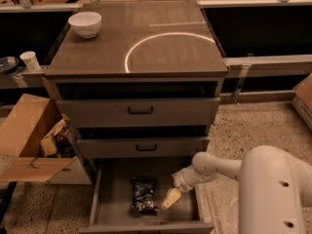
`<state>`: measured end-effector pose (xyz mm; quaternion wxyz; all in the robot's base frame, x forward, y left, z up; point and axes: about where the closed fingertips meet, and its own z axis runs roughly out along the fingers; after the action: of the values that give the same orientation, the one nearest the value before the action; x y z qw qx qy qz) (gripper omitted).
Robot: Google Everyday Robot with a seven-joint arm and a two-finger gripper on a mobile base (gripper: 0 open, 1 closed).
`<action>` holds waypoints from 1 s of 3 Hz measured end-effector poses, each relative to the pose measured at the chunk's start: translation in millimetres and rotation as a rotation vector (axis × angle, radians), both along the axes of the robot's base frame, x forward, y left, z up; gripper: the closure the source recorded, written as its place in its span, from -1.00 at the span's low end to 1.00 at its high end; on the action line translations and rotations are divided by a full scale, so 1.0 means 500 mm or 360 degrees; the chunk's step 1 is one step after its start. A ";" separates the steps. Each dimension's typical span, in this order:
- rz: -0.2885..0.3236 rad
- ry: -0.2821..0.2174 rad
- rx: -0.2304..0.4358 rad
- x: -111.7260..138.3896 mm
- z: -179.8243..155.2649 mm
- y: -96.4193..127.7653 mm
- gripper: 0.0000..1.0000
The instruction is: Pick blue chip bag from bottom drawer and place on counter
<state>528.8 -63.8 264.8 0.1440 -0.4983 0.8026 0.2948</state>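
Next, I close my gripper on the edge of the blue chip bag [144,192] in the open bottom drawer.
The blue chip bag [143,194] lies flat in the open bottom drawer [112,199], left of its middle. My gripper [170,199] hangs inside the drawer on the white arm that reaches in from the right, a short way to the right of the bag and apart from it. The counter [161,43] with its white circle outline is above.
A white bowl [85,23] stands on the counter's back left corner. Two upper drawers with black handles [140,110] stick out slightly above the bottom one. An open cardboard box [29,140] sits on the floor to the left. A paper cup [30,60] stands on the left shelf.
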 end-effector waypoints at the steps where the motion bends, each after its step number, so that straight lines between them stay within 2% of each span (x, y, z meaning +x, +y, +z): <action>1: -0.0040 -0.0018 0.0004 0.047 -0.087 0.029 -1.00; 2: -0.0056 -0.0014 -0.0043 0.072 -0.156 0.071 -1.00; 3: -0.0072 0.0012 -0.0059 0.076 -0.211 0.106 -1.00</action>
<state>566.5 -10.6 159.3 0.1382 -0.4813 0.8196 0.2784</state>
